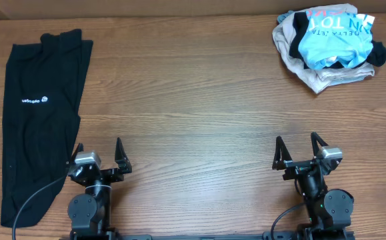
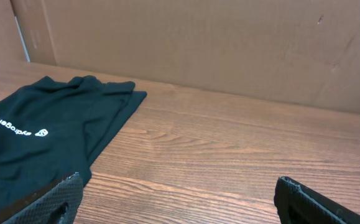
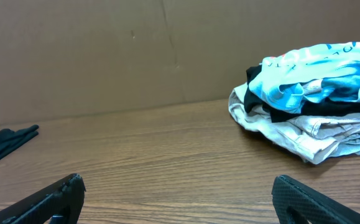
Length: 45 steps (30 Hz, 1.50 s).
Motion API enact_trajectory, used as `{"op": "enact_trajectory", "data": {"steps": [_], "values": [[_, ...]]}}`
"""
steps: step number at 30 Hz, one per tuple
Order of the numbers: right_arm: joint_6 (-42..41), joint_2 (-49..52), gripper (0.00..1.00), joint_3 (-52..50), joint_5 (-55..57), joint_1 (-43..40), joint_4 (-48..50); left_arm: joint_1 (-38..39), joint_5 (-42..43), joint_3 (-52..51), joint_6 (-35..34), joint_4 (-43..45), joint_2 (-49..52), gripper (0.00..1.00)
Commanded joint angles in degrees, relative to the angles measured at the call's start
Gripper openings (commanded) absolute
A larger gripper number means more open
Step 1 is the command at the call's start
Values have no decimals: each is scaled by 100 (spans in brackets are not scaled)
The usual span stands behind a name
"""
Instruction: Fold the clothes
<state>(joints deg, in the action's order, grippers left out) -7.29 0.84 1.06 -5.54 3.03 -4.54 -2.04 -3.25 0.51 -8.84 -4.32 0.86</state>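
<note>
The robot's left gripper will next move to the black garment's long edge [image 1: 79, 110] [image 2: 89, 163] that points toward the middle of the table, about level with the white logo, and close there.
A black garment [image 1: 39, 113] with a small white logo lies folded long and flat at the table's left side; it also shows in the left wrist view [image 2: 36, 134]. A crumpled pile of clothes [image 1: 329, 43], light blue on black on beige, sits at the far right corner and shows in the right wrist view [image 3: 313, 106]. My left gripper [image 1: 99, 155] is open and empty near the front edge, just right of the black garment; in its wrist view the left gripper [image 2: 176, 196] has wide-apart fingers. My right gripper [image 1: 301, 152] is open and empty at the front right, also in the right wrist view [image 3: 178, 196].
The wooden table [image 1: 193, 100] spreads between the two garments. A brown cardboard wall [image 2: 198, 43] stands behind the table's far edge.
</note>
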Motion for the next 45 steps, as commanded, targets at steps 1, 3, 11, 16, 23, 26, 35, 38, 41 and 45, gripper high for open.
{"op": "enact_trajectory", "data": {"steps": [1,3,11,16,23,26,35,38,41,45], "values": [[-22,-68,100,-61,59,17,28,-52,28,-22,94,11,-55,100],[-22,-68,100,-61,59,17,28,-52,31,-22,94,13,-55,100],[-22,-68,100,-61,59,17,28,-52,28,-22,94,13,-57,100],[-22,-68,100,-61,59,17,28,-52,28,-22,94,11,-57,100],[0,-68,100,-61,343,17,7,-52,26,-22,94,24,-57,100],[-7,-68,100,-61,330,17,-9,-52,44,-22,90,20,-57,100],[-219,-68,100,-59,-258,17,278,-52,1272,28,271,144,-57,100],[-216,-68,100,-57,-855,17,452,-52,1700,262,439,55,-55,100],[-219,-68,100,46,-1202,17,531,-52,1773,695,442,-387,-48,100],[-219,-68,100,424,-1412,17,498,-52,1768,1491,728,-1147,184,100]]}}
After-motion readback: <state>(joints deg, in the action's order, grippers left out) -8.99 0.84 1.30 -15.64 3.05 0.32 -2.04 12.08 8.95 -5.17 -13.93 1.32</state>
